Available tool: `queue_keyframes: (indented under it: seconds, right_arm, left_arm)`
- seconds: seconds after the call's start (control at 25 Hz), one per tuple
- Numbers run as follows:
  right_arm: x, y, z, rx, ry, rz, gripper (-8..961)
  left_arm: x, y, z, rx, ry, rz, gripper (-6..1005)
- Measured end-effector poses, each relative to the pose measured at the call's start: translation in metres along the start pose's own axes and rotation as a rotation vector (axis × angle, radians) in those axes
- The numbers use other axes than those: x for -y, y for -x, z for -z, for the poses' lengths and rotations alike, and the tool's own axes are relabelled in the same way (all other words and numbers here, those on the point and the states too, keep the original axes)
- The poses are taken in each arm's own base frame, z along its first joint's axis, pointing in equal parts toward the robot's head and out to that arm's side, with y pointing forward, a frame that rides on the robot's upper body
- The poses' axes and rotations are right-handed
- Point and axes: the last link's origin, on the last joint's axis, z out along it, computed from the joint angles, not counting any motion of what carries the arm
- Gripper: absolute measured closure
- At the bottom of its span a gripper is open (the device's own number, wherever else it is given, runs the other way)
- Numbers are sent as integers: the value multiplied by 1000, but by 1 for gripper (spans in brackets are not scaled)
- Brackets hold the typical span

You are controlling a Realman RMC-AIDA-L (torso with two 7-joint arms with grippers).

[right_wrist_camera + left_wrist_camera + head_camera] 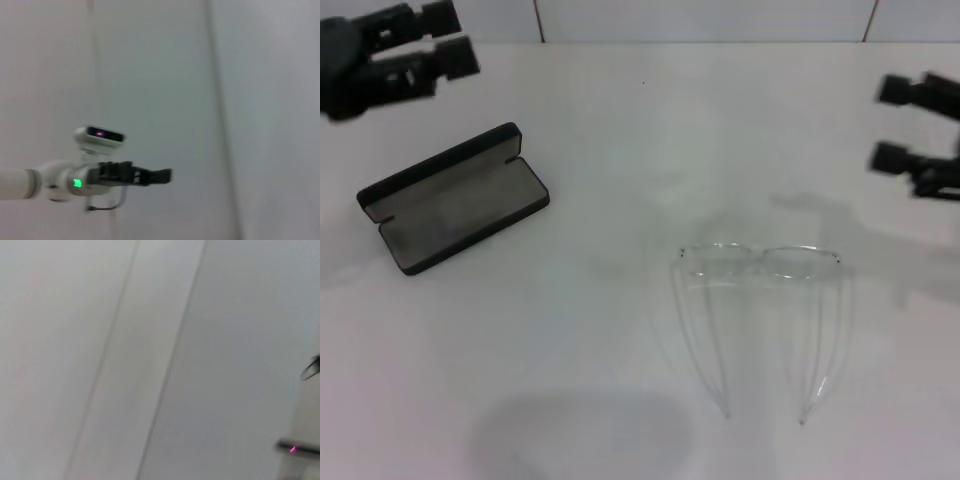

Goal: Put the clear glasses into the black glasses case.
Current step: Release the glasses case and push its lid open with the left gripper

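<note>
My left gripper needs to move to the black glasses case next, and there it should close near the middle of the lid's upper edge (425,167).
The clear glasses (760,262) lie on the white table right of centre, lenses toward the back and both see-through temple arms stretched toward the front edge. The black glasses case (453,200) sits open at the left, lid tipped back, grey lining showing, nothing inside it. My left gripper (457,38) hangs open at the far left back, above and behind the case. My right gripper (892,123) is open at the right edge, up and to the right of the glasses, holding nothing. In the right wrist view the left gripper (162,175) shows far off against the wall.
The white table (620,330) ends at a pale panelled wall (700,18) along the back. Shadows fall near the front edge and right of the glasses. The left wrist view shows wall panels (150,360) and, at the right edge, part of my right arm.
</note>
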Motion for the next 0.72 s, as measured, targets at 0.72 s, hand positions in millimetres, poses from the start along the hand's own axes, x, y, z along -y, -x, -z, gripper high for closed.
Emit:
queue_keyframes:
  seconds: [0.72]
  right_arm:
    - [-1,-5,38,60,-166,16,82]
  left_arm:
    - [55,-11,-61,791,-529,-85,228]
